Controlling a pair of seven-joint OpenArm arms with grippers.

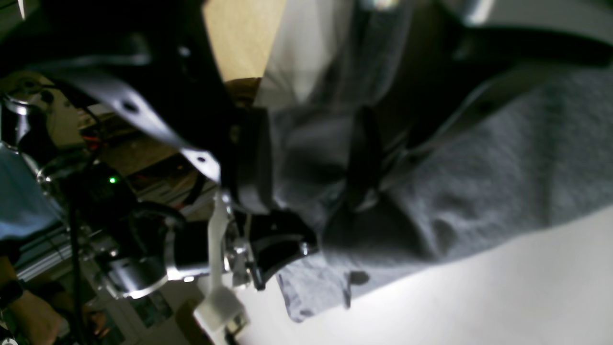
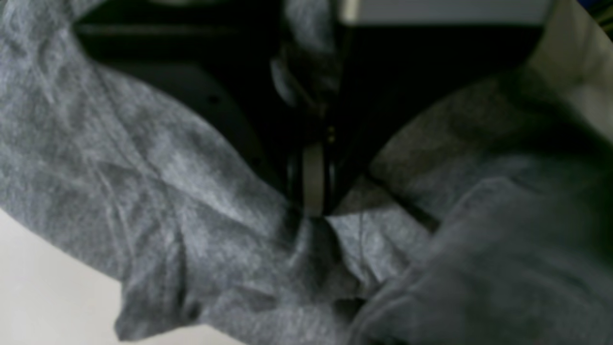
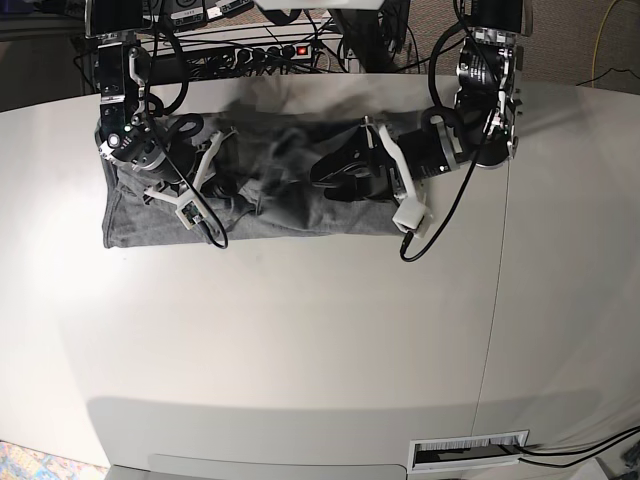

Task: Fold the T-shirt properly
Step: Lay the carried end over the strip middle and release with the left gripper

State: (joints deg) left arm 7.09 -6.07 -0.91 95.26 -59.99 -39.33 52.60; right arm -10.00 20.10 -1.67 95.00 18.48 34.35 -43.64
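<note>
Next, my left gripper backs off and pinches the T-shirt's edge at that end (image 3: pixel 415 122), because its open fingers are around rumpled cloth inward of the T-shirt's end.
The heather-grey T-shirt (image 3: pixel 300 225) lies bunched in a long band across the far side of the white table (image 3: pixel 300 350). In the left wrist view my left gripper (image 1: pixel 309 163) is part open, its two dark fingers (image 1: pixel 364 153) standing a little apart with rumpled T-shirt cloth (image 1: pixel 503 182) lying between them. One corner of the cloth hangs over the table surface (image 1: pixel 479 297). In the right wrist view my right gripper (image 2: pixel 313 213) is shut, and folds of the T-shirt (image 2: pixel 143 191) gather at its tips. In the base view both arms reach over the shirt, one near each end.
A power strip with cables (image 3: pixel 250 50) runs behind the table's far edge. A seam (image 3: pixel 498 260) crosses the tabletop on the right. A slotted vent (image 3: pixel 470 452) sits at the front right edge. Bare tabletop stretches in front of the shirt.
</note>
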